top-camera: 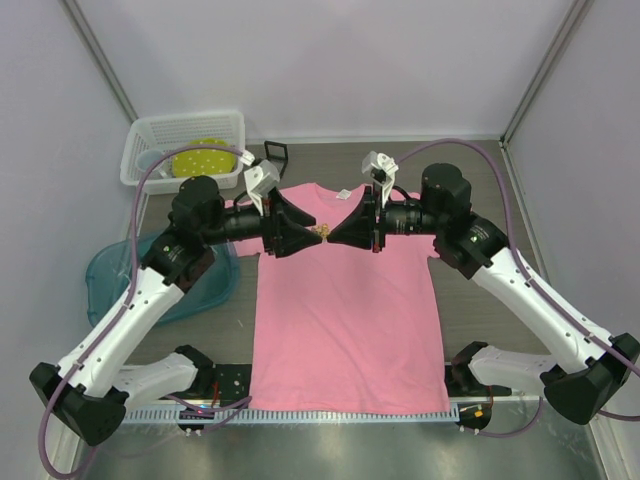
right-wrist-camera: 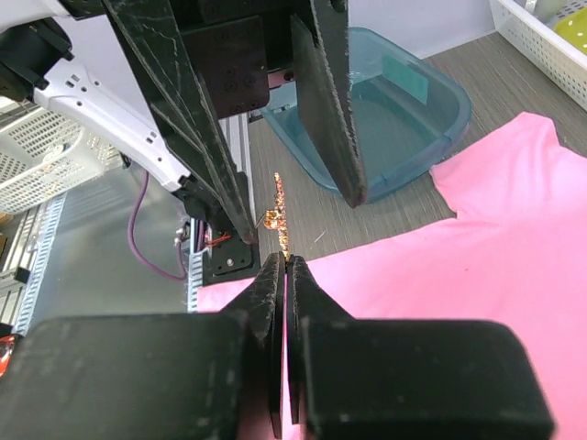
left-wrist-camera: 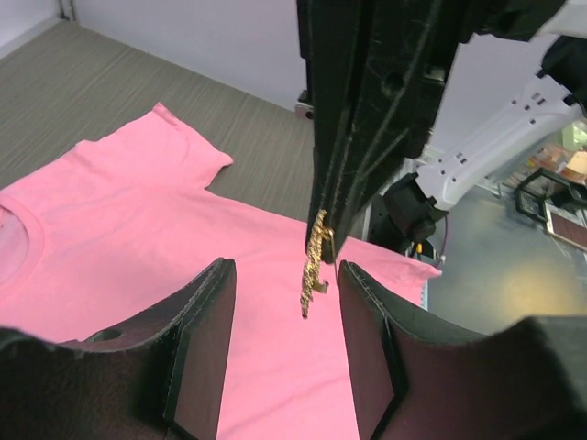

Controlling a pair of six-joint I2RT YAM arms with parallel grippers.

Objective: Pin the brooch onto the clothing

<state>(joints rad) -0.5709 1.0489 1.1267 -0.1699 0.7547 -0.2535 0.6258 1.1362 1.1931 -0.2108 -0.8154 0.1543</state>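
I can see my right gripper's fingers cover one end of the brooch, so I will take the brooch's loose end [left-wrist-camera: 306, 306] with my left gripper and open my right gripper before pinning.
The pink T-shirt [top-camera: 345, 310] lies flat on the table, collar at the far side. My two grippers meet tip to tip above its chest. My right gripper [top-camera: 333, 233] is shut on the small gold brooch [top-camera: 322, 234], held edge-on by its tips [right-wrist-camera: 284, 261]. In the left wrist view the brooch [left-wrist-camera: 315, 264] hangs from the right fingers, between my open left fingers [left-wrist-camera: 206, 312]. My left gripper [top-camera: 310, 236] is open around it, not touching. The shirt also shows below in the left wrist view [left-wrist-camera: 138, 238] and the right wrist view [right-wrist-camera: 477, 247].
A white basket [top-camera: 183, 148] with a yellow-green disc [top-camera: 200, 158] stands at the back left. A teal bin [top-camera: 165, 278] sits left of the shirt, also seen in the right wrist view [right-wrist-camera: 394, 119]. A small black frame [top-camera: 275, 153] stands behind the collar.
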